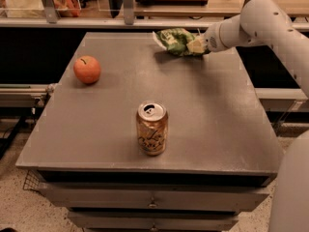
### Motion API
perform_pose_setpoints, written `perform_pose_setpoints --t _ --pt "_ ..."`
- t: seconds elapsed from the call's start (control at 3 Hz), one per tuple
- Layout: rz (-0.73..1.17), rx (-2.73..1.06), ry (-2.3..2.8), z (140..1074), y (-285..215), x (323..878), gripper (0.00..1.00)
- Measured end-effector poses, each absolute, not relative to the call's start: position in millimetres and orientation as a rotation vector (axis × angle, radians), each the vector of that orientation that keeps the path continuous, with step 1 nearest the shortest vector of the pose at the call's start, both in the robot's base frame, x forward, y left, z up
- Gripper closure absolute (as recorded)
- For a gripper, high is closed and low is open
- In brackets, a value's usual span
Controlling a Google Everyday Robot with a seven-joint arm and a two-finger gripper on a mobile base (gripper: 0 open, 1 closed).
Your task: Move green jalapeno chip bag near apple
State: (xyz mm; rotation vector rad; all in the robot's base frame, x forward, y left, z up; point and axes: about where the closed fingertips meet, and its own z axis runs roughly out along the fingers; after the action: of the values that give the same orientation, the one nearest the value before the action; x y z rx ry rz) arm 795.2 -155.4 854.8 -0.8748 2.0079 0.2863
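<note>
Next, my gripper lets go of the green jalapeno chip bag on the table (122, 51) next to the apple, toward the far edge of the table.
The green jalapeno chip bag (175, 41) is crinkled and shiny, resting on the far part of the grey table (203, 120), right of centre. My gripper (195, 45) comes in from the right on a white arm and is shut on the bag's right end. The apple (87, 69), round and orange-red with a dark stem dimple, sits on the table's left side, well to the left of the bag and nearer than it.
A gold-brown drink can (152, 128) stands upright near the table's front middle. Shelving and a rail (145, 21) run behind the table's far edge. The white arm (270, 28) spans the right side.
</note>
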Motion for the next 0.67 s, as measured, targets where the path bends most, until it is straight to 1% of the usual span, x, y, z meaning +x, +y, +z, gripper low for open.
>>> perform_pose_setpoints --t 0.33,0.67 --pt "0.302 -0.903 1.934 882 -142 782 1.0" --pt "0.307 -0.959 1.842 916 -110 765 1.0"
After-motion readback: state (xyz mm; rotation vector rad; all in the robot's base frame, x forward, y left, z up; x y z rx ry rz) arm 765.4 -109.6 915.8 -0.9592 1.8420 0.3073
